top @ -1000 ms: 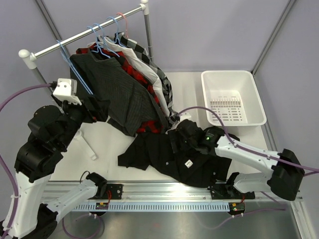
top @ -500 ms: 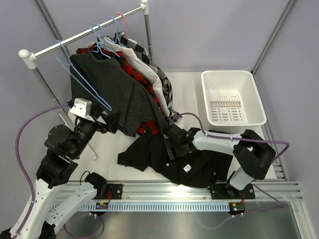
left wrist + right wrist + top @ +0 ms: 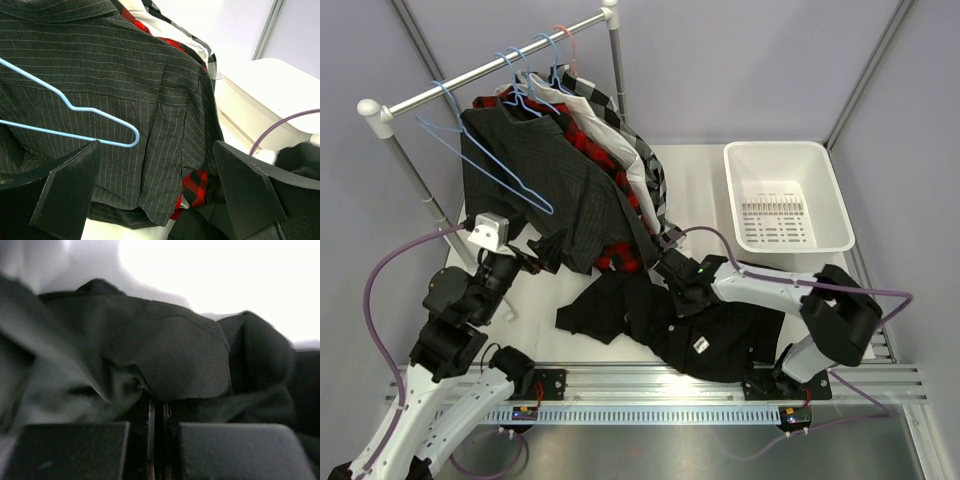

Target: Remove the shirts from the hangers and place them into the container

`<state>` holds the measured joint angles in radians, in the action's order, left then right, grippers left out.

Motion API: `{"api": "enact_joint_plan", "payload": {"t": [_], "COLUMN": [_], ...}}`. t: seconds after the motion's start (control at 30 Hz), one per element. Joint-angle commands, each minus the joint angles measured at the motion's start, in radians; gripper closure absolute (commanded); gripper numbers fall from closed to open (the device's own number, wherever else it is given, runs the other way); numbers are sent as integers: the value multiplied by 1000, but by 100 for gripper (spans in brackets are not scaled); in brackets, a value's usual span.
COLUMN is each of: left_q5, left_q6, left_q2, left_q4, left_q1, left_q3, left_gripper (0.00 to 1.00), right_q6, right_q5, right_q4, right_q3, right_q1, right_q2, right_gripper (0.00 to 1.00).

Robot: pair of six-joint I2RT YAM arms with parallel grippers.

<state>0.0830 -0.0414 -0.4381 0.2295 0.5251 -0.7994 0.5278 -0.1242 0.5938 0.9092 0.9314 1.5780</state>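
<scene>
The robot's right gripper will lay the black shirt down inside the white container, partly draped over its near rim (image 3: 767, 214).
A plain black shirt (image 3: 720, 335) lies crumpled on the table in front of the arms. My right gripper (image 3: 672, 285) is shut on a fold at its upper left edge; the right wrist view shows the jaws (image 3: 157, 415) pinched together under black cloth (image 3: 175, 355). My left gripper (image 3: 542, 255) is open at the lower hem of the charcoal pinstriped shirt (image 3: 125, 75), fingers spread wide (image 3: 156, 150) with nothing between them. An empty light-blue hanger (image 3: 480, 160) dangles from the rail in front of that shirt. The white container (image 3: 778, 147) stands empty at the back right.
A metal rail (image 3: 490, 68) on two posts carries several hangers, one of them pink (image 3: 563, 38), with red plaid (image 3: 192, 187), white and checked shirts bunched behind the pinstriped one. A purple cable (image 3: 720, 240) loops over the right arm.
My right gripper has shut on the black shirt's fold. The left arm has drawn back and down from the rail, and the empty blue hanger now swings free.
</scene>
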Motion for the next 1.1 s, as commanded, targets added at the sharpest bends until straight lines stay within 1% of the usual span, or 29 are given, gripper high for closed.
{"api": "enact_joint_plan", "payload": {"t": [0.0, 0.03, 0.07, 0.13, 0.17, 0.23, 0.27, 0.3, 0.33, 0.43, 0.47, 0.53, 0.57, 0.63, 0.67, 0.7, 0.73, 0.77, 0.8, 0.83, 0.9, 0.93, 1.07], "left_q5": [21, 23, 26, 30, 32, 37, 38, 40, 41, 41, 41, 44, 44, 44, 44, 43, 44, 44, 44, 46, 44, 43, 38], "left_q6": [18, 20, 18, 18, 17, 17, 18, 18, 18, 18, 18, 18, 18, 20, 18, 20, 20, 20, 21, 20, 20, 20, 17], "left_q2": [22, 27, 29, 39, 42, 45, 45, 47, 48, 47, 45, 44, 44, 45, 45, 44, 45, 45, 45, 45, 42, 41, 35], "left_q4": [-87, -87, -90, -96, -94, -96, -98, -96, -98, -96, -96, -96, -98, -98, -98, -98, -98, -98, -98, -98, -98, -98, -98], "left_q1": [-4, -4, -4, -5, -5, -5, -5, -5, -5, -7, -7, -7, -7, -8, -7, -8, -7, -8, -8, -8, -8, -8, -8], "left_q3": [8, 12, 14, 20, 22, 23, 26, 25, 28, 28, 28, 29, 31, 31, 31, 32, 34, 34, 35, 37, 35, 37, 39], "left_gripper": [1, 1, 1, 1, 1, 1, 1, 1, 1, 1, 1, 1, 1, 1, 1, 1, 1, 1, 1, 1, 1, 1, 1], "right_q6": [-2, -6, -14, -44, -58, -107, -127, -171, -192, -268, -287, -339, -357, -419, -445, -497, -524, -578, -657, -698, -773, -785, -787], "right_q5": [-127, -153, -178, -242, -258, -302, -317, -331, -337, -350, -353, -374, -391, -400, -408, -445, -462, -488, -544, -558, -562, -545, -467], "right_q4": [182, 255, 286, 363, 383, 423, 429, 431, 426, 411, 409, 399, 393, 361, 341, 310, 219, 154, 80, -81, -213, -285, -350], "right_q3": [81, 123, 211, 310, 414, 518, 621, 670, 772, 952, 1087, 1231, 1370, 1514, 1631, 1677, 1704, 1696, 1670, 1587, 1527, 1512, 1545], "right_q1": [6, 4, -3, -41, -63, -144, -175, -205, -271, -365, -379, -402, -419, -433, -439, -442, -442, -442, -444, -450, -491, -514, -635], "right_q2": [-179, -253, -288, -360, -377, -401, -404, -403, -397, -359, -339, -273, -247, -164, -136, -115, -93, -95, -111, -122, -138, -131, -53], "right_gripper": [100, 100, 100, 100, 100, 100, 100, 100, 100, 100, 100, 100, 100, 100, 100, 100, 100, 100, 100, 100, 100, 100, 100]}}
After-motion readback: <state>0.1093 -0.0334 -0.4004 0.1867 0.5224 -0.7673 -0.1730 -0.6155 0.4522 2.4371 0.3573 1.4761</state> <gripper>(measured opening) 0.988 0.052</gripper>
